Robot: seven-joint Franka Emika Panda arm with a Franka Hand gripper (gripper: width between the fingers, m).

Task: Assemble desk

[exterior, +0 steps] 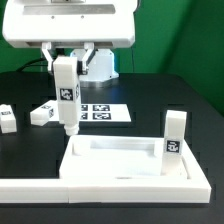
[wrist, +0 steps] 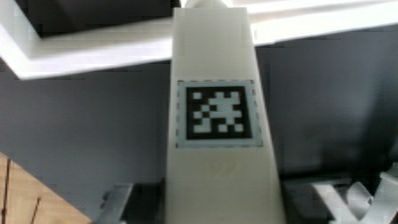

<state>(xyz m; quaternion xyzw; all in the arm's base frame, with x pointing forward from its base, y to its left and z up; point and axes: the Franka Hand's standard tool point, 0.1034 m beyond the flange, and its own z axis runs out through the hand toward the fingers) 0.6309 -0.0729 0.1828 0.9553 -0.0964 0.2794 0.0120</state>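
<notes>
My gripper is to let go of the leg, now held too high above its place, upright in the desk top's empty front corner (exterior: 73, 170), across from the standing leg.
The desk top (exterior: 128, 172) is a white rimmed tray lying at the front of the black table. One tagged white leg (exterior: 173, 134) stands upright in its corner on the exterior view's right. My gripper (exterior: 64, 62) is shut on the upper end of another leg (exterior: 67, 98), holding it upright, with its lower end high above the front corner of the top on the exterior view's left. In the wrist view this leg (wrist: 217, 110) fills the middle, between my gripper's (wrist: 222, 205) fingers (wrist: 135, 200), and a corner of the desk top (wrist: 80, 55) shows beyond it.
Two loose tagged legs (exterior: 8, 118) (exterior: 42, 113) lie on the table at the exterior view's left. The marker board (exterior: 102, 111) lies behind the desk top. A long white border bar (exterior: 30, 187) runs along the front. The robot's base (exterior: 98, 62) stands at the back.
</notes>
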